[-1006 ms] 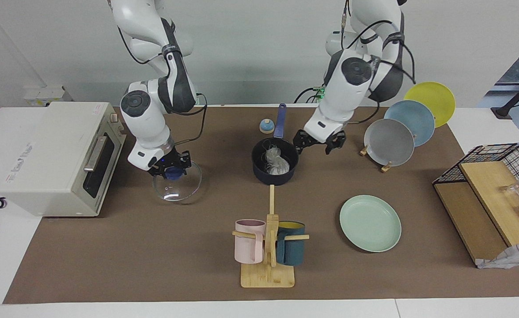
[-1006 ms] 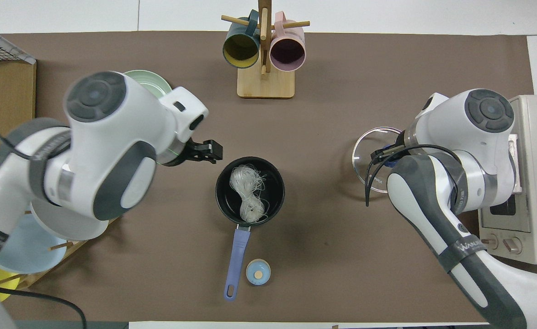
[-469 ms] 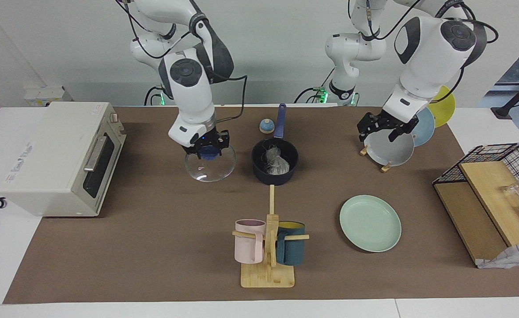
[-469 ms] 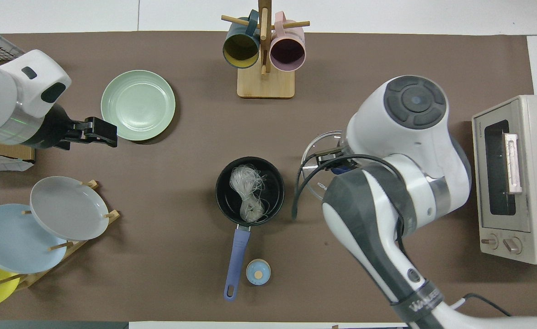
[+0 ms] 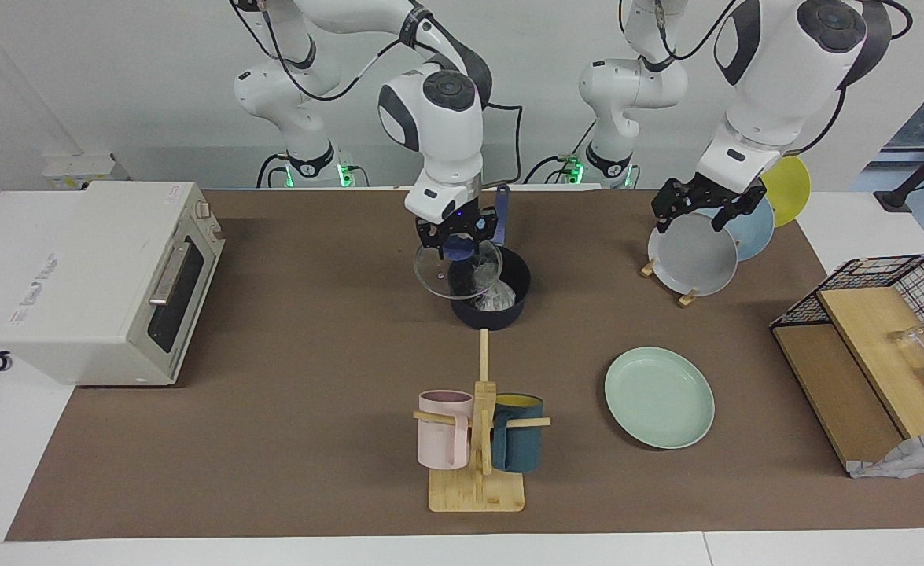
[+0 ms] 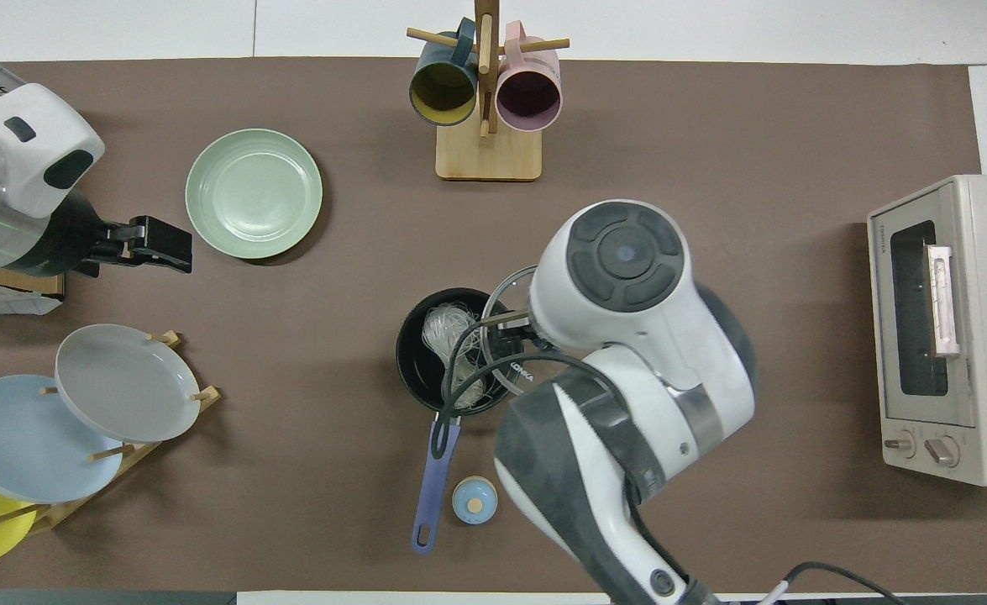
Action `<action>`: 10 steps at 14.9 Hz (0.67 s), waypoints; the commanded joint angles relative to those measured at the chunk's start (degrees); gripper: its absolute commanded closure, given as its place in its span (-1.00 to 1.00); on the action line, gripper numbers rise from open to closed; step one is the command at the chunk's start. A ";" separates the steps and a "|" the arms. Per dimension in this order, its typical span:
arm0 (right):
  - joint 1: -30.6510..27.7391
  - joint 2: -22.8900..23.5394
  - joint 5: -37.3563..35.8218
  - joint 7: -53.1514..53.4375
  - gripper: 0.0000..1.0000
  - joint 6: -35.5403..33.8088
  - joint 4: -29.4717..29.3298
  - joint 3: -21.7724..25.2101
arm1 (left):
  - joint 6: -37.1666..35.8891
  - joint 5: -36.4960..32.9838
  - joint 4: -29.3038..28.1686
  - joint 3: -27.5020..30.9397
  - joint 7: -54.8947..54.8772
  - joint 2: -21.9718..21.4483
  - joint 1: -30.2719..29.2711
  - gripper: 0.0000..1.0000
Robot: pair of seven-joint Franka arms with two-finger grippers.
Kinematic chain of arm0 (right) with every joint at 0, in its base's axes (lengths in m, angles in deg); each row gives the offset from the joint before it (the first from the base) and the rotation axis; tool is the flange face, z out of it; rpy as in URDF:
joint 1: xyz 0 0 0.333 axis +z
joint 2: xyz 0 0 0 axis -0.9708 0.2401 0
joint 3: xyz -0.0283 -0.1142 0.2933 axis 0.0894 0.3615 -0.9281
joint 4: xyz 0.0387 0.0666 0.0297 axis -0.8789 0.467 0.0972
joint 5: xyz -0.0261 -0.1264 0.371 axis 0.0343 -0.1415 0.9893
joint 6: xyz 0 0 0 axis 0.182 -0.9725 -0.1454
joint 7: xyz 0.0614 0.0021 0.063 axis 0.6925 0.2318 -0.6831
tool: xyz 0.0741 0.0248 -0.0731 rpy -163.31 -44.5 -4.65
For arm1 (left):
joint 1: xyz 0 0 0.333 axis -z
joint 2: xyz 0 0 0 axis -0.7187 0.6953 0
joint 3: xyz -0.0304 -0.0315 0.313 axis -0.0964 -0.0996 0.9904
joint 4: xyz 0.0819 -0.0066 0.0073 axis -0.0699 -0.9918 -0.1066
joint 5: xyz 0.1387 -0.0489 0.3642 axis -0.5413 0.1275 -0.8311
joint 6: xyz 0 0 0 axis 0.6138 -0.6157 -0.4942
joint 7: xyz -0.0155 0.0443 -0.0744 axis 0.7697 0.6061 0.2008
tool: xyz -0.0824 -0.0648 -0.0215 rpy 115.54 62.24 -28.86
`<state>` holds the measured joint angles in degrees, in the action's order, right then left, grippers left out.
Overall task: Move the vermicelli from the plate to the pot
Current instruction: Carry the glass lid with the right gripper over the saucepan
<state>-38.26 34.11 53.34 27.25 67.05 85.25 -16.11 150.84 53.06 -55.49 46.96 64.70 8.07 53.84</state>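
Note:
I should set the glass lid down with my right gripper on the dark pot's rim and let go of it there, so that it covers the vermicelli [image 6: 454, 349].
The vermicelli [image 5: 495, 292] [image 6: 445, 326] lies as a whitish tangle inside the dark pot [image 5: 502, 318] [image 6: 413, 361], whose blue handle [image 6: 430, 487] points toward the robots. The mint-green plate [image 5: 658, 397] [image 6: 254, 193] sits bare, farther from the robots and toward the left arm's end. My right gripper [image 5: 459, 240] is shut on the blue knob of a glass lid [image 5: 434, 275] [image 6: 501, 294], holding it tilted over the pot's rim on the right arm's side. My left gripper [image 5: 697, 208] [image 6: 165, 252] hangs open and holds nothing, above the bare table between the grey plate in the rack and the mint-green plate.
A rack with a grey plate [image 5: 693, 255], a light blue plate and a yellow plate stands toward the left arm's end. A mug tree [image 5: 477, 440] holds a pink mug and a teal mug. A toaster oven [image 5: 108, 275] and a wire basket shelf [image 5: 878, 346] sit at the table's ends.
My right arm carried the glass lid from beside the toaster oven across to the pot. My left gripper drew away from the pot to over the bare table beside the plate rack.

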 commanded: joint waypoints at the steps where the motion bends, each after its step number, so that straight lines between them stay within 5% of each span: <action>1: 3.89 6.63 -1.46 5.55 1.00 -0.35 -6.90 0.27 | -1.34 -1.32 0.29 -4.16 -1.35 -0.72 -4.97 -1.00; 10: 5.30 8.14 -3.58 5.74 1.00 0.18 -5.87 0.18 | -3.27 -2.28 -1.99 -4.97 -3.02 -4.14 -6.57 -1.00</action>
<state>-33.18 41.99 50.40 32.48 67.24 79.44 -15.95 148.40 52.29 -54.87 42.88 62.51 6.29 48.25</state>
